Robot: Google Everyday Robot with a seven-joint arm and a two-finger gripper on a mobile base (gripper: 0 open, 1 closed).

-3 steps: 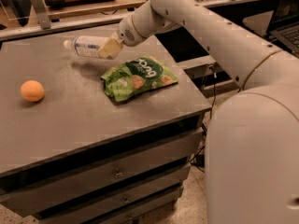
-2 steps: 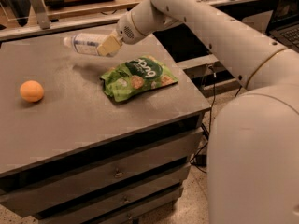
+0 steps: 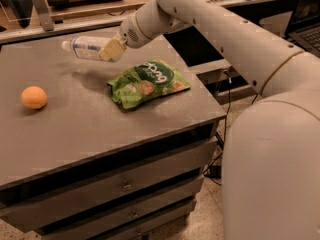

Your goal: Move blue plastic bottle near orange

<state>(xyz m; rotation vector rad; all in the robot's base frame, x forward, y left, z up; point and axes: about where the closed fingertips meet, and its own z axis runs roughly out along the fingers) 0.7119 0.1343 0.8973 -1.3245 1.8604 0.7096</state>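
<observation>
Next, I release the plastic bottle, held above the table's back, on the grey table (image 3: 54, 78), close behind the orange.
The plastic bottle (image 3: 86, 47) is clear with a pale label and a white cap. It lies sideways, cap to the left, held a little above the back of the grey table (image 3: 75, 119); its shadow falls below it. My gripper (image 3: 111, 49) is shut on the bottle's right end. The orange (image 3: 34, 97) sits on the table at the far left, well apart from the bottle and forward of it.
A green chip bag (image 3: 148, 82) lies flat on the table just right of and in front of the gripper. My white arm reaches in from the right. Drawers run along the table's front. A shelf stands behind the table.
The bottle and gripper have shifted a little to the left. The orange and chip bag have not moved.
</observation>
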